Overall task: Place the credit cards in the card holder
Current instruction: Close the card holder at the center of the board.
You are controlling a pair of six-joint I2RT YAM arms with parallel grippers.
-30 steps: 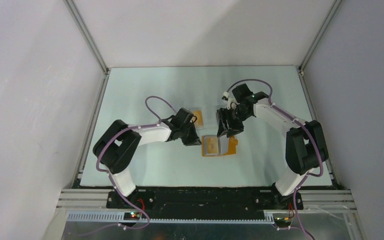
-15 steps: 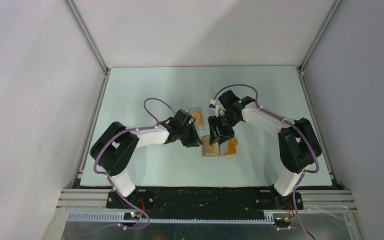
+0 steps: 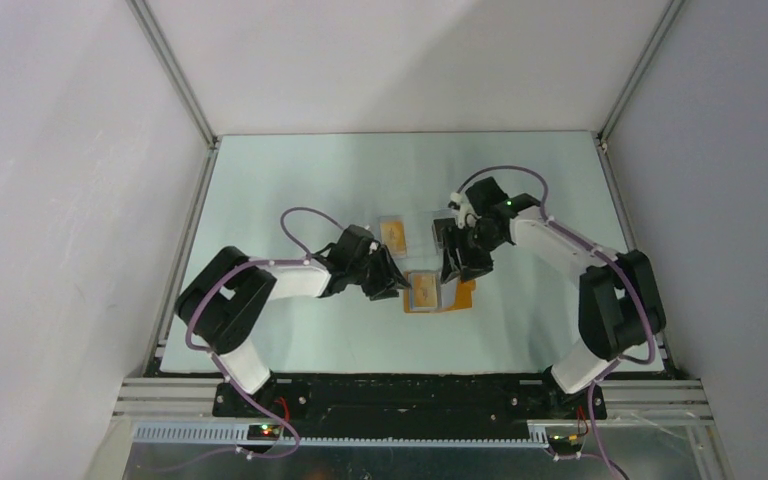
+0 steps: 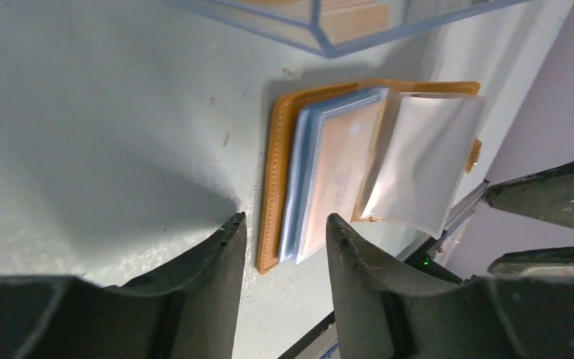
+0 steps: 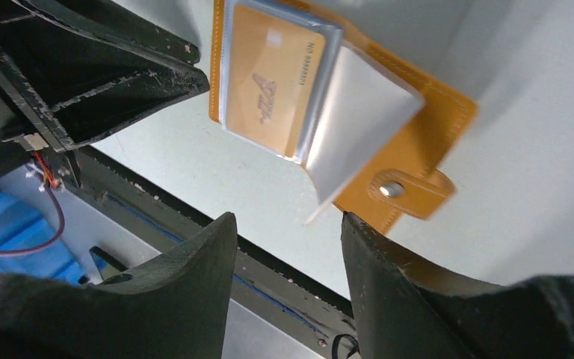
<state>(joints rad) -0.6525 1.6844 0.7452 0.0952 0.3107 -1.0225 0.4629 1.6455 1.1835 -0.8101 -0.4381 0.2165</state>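
The empty sleeve stands half up over the open cover. So my left gripper should pinch the gold card's edge (image 3: 409, 299) while my right gripper folds the cover over.
The orange card holder (image 3: 457, 295) lies open on the table, its clasp tab (image 5: 391, 189) on the right side. A gold card (image 5: 273, 82) sits inside its clear sleeves, and one empty sleeve (image 5: 359, 112) stands half flipped up. My left gripper (image 3: 392, 284) is open and empty, low at the holder's left edge (image 4: 273, 194). My right gripper (image 3: 457, 268) is open and empty, just above the holder's far right part. No loose light blue or dark card shows.
Two clear plastic rectangles, one with an orange centre (image 3: 392, 231) and one (image 3: 423, 226) beside it, lie just behind the holder; an edge of one shows in the left wrist view (image 4: 329, 26). The table's black front rail (image 5: 284, 262) runs below the right gripper.
My right gripper swung left over the holder and came back to the right. My left gripper shifted slightly nearer along the holder's left edge. The holder stayed in place.
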